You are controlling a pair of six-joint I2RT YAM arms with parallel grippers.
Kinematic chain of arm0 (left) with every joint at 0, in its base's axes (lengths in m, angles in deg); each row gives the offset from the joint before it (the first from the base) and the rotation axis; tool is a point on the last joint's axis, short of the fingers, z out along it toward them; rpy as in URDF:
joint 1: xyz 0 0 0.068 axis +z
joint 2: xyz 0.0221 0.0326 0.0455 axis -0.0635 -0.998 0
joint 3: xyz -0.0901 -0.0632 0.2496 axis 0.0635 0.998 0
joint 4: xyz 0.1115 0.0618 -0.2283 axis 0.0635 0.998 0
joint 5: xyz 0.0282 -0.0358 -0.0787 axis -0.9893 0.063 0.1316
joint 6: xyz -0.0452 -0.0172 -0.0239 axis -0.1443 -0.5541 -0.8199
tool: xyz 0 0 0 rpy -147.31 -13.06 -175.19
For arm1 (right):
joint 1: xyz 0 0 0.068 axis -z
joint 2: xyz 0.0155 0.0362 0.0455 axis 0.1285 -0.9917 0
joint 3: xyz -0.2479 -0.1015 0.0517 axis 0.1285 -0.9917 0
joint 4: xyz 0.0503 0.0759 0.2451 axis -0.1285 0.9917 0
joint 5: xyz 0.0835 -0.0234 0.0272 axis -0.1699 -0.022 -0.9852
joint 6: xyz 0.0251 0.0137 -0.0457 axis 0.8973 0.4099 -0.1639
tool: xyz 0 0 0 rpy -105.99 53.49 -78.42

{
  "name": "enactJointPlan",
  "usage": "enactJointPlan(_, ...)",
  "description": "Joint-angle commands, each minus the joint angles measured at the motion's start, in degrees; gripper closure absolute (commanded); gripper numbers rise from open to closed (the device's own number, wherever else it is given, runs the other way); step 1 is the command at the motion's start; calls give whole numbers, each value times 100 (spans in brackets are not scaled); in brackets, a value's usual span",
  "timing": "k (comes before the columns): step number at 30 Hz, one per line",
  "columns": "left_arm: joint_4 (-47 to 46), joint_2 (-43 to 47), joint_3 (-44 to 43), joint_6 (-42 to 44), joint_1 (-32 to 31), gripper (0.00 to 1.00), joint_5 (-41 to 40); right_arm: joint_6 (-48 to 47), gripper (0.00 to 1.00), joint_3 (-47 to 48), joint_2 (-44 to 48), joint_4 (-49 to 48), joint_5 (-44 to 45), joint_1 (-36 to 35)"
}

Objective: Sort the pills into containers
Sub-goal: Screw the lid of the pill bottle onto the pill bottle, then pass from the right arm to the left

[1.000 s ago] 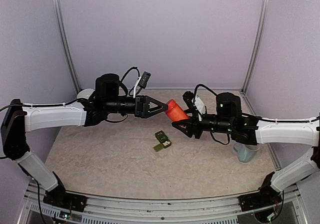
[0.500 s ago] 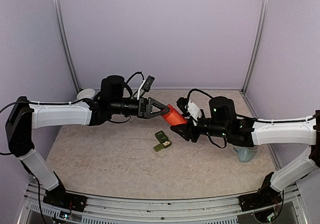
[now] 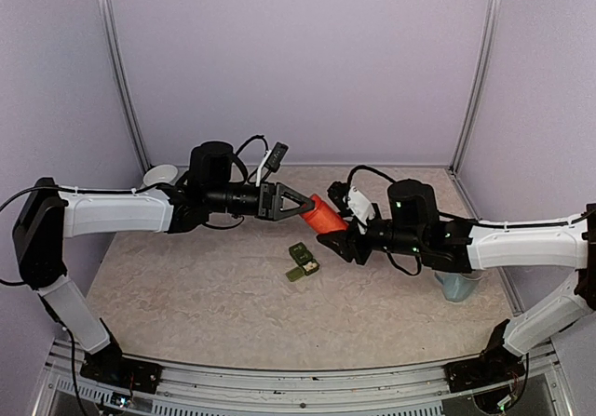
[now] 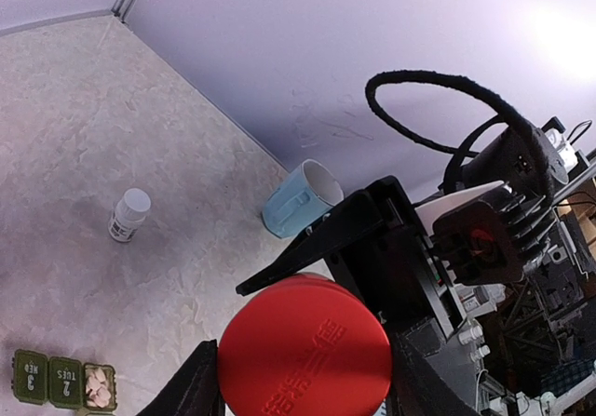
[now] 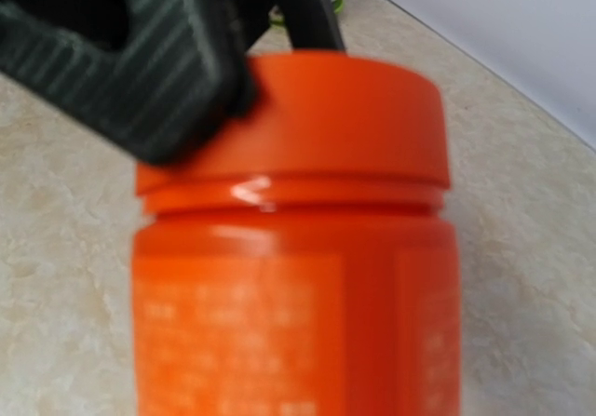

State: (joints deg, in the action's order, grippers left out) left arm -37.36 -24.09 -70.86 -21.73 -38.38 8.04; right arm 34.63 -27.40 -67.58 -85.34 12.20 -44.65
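The robot's left gripper will release the orange pill bottle, now tilted in the air over the table's middle, on the table (image 3: 181, 228) in front of the white bowl.
An orange pill bottle (image 3: 324, 212) hangs tilted in the air over the table's middle. My right gripper (image 3: 333, 233) is shut on its body, which fills the right wrist view (image 5: 298, 314). My left gripper (image 3: 307, 204) meets it from the left. Its fingers (image 4: 196, 388) press either side of the red cap (image 4: 305, 346), and one finger (image 5: 140, 72) shows against the cap (image 5: 345, 118). The containers (image 3: 302, 261), a dark green strip, lie on the table below. One compartment stands open with pale pills (image 4: 97, 388) inside.
A pale blue mug (image 3: 456, 284) stands at the right under my right arm, also seen as the mug (image 4: 298, 197) in the left wrist view. A white bowl (image 3: 160, 173) sits at the back left. A small white bottle (image 4: 128, 214) stands on the table.
My left arm reached right to the bottle and its jaws narrowed onto the cap. My right arm brought the bottle slightly left to meet it.
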Motion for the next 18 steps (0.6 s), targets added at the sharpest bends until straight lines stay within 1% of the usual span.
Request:
enactJointPlan(1,-284,5,-70,225,-104,71,443,210,55,310,-32,-22,-142,-55)
enactJointPlan(3,-424,75,29,322,-113,75,551,408,54,366,6,96,-417,-16)
enactJointPlan(5,-601,149,154,376,-129,76,706,697,54,429,47,192,-848,80)
enactJointPlan(7,-735,229,248,445,-159,77,811,910,54,441,107,211,-1262,179)
enactJointPlan(11,-760,298,274,642,-242,77,947,1209,54,427,228,179,-1754,346)
enactJointPlan(15,-749,300,266,601,-241,77,861,1247,52,485,220,231,-1862,387)
enactJointPlan(18,-729,292,287,442,-143,77,607,1163,44,519,138,330,-1716,388)
